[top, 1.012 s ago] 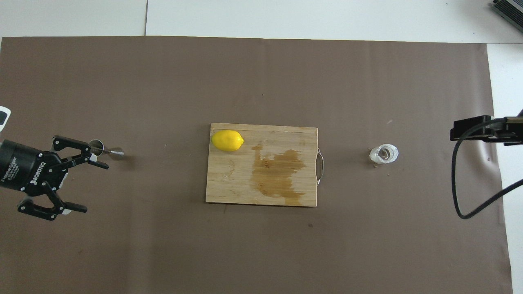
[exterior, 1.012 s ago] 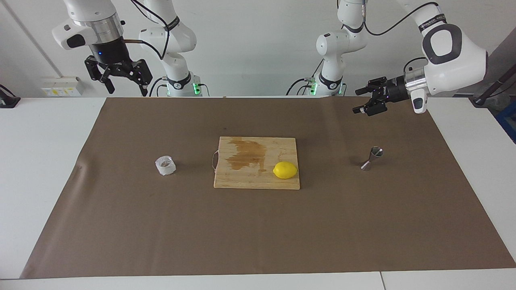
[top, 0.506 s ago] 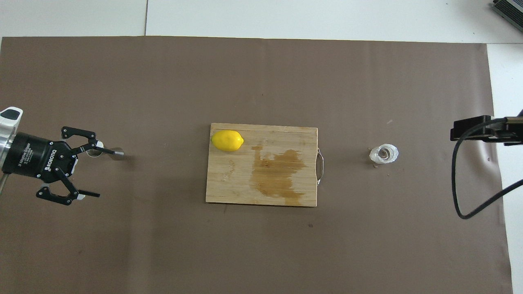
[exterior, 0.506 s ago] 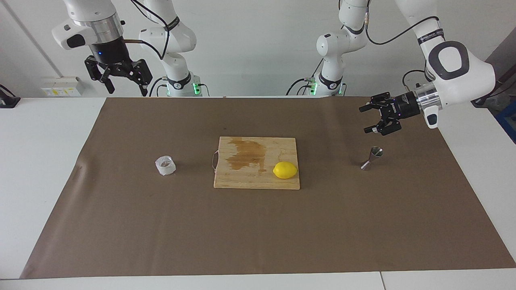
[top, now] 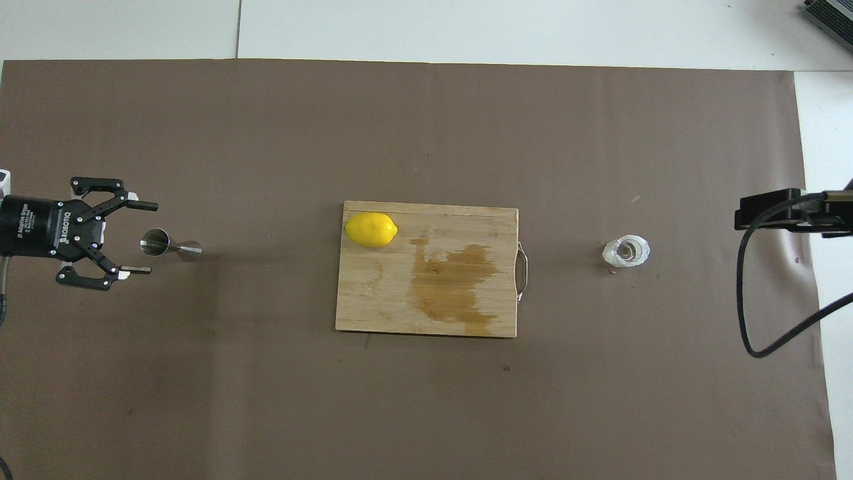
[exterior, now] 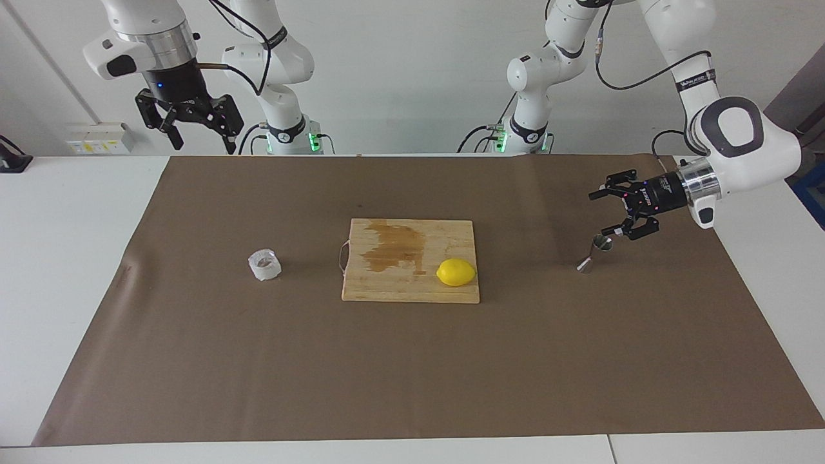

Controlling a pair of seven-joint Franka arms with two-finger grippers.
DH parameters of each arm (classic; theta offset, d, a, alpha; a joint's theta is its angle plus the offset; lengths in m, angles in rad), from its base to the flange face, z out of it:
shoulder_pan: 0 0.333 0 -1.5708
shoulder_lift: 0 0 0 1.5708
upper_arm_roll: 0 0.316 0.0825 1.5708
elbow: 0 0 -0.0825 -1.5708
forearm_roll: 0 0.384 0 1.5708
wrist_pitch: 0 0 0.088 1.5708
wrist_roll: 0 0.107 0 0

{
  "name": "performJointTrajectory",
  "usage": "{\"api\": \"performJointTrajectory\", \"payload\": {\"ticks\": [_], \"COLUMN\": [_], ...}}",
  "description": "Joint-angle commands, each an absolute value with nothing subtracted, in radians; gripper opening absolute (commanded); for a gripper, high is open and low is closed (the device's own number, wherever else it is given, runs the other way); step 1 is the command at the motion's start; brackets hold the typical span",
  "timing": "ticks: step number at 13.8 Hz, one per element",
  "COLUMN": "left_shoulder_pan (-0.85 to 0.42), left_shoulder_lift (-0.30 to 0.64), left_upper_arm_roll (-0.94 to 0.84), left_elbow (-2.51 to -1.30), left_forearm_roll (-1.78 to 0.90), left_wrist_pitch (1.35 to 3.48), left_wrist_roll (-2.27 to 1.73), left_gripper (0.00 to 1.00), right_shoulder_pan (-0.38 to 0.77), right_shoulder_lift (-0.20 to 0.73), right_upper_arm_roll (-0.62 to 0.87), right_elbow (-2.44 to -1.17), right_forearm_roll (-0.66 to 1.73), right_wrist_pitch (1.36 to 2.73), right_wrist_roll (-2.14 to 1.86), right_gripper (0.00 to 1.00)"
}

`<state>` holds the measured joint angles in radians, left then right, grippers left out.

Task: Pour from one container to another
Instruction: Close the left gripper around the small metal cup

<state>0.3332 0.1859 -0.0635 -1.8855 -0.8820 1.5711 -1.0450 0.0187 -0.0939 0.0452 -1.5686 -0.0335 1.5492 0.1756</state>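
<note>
Next, my left gripper needs to grip the upper half (top: 159, 243) of the steel jigger, above its narrow middle.
The steel jigger (exterior: 595, 253) stands upright on the brown mat toward the left arm's end of the table, and shows in the overhead view (top: 166, 246). My left gripper (exterior: 602, 213) is open, lies level and points toward the table's middle, low over the jigger's top rim. In the overhead view (top: 149, 238) its fingers lie on either side of the jigger's top. I see no contact. The squat whitish cup (exterior: 265, 265) stands on the mat toward the right arm's end (top: 626, 251). My right gripper (exterior: 202, 144) is open and waits high above the right arm's end of the mat.
A wooden cutting board (exterior: 387, 287) with a brown wet stain lies mid-table between cup and jigger. A yellow lemon (exterior: 456, 272) sits on its corner toward the jigger (top: 370, 229). The brown mat (exterior: 412, 374) covers most of the white table.
My left gripper has come down and moved over the jigger, so its open fingers now flank the jigger's top. The right arm, cup, lemon and jigger have not moved.
</note>
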Motion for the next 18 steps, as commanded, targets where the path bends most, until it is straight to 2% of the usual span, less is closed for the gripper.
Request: {"api": "performJointTrajectory", "payload": {"ticks": [1,7,10,12,18], "left_shoulder_pan": [0.354,0.420,0.504,0.544,0.552], "left_shoulder_lift": [0.256,0.354,0.396,0.405,0.426], "left_upper_arm_roll": [-0.074,-0.087,-0.165,-0.202,-0.202], "left_elbow": [-1.826,-1.753,-1.733,-1.743,-1.775], "left_forearm_roll": [-0.893,-0.877,-0.877,-0.877,-0.839], "left_wrist_pitch": [1.525,1.473,1.474,1.474,1.476], "left_wrist_roll": [-1.068,-1.058,-1.033,-0.938,-0.798], "left_gripper": [1.00,1.00,1.00,1.00,1.00], "right_shoulder_pan": [0.006,0.006,0.006,0.006,0.006], "right_shoulder_lift": [-0.107,-0.107,-0.107,-0.107,-0.107], "right_upper_arm_roll": [0.048,0.048,0.048,0.048,0.048], "right_elbow": [-1.575,-1.575,-1.575,-1.575,-1.575], "right_forearm_roll": [-0.014,-0.014,-0.014,-0.014,-0.014], "right_wrist_pitch": [1.539,1.537,1.537,1.537,1.537], "right_wrist_roll": [0.158,0.158,0.158,0.158,0.158], "right_gripper": [1.00,1.00,1.00,1.00,1.00]}}
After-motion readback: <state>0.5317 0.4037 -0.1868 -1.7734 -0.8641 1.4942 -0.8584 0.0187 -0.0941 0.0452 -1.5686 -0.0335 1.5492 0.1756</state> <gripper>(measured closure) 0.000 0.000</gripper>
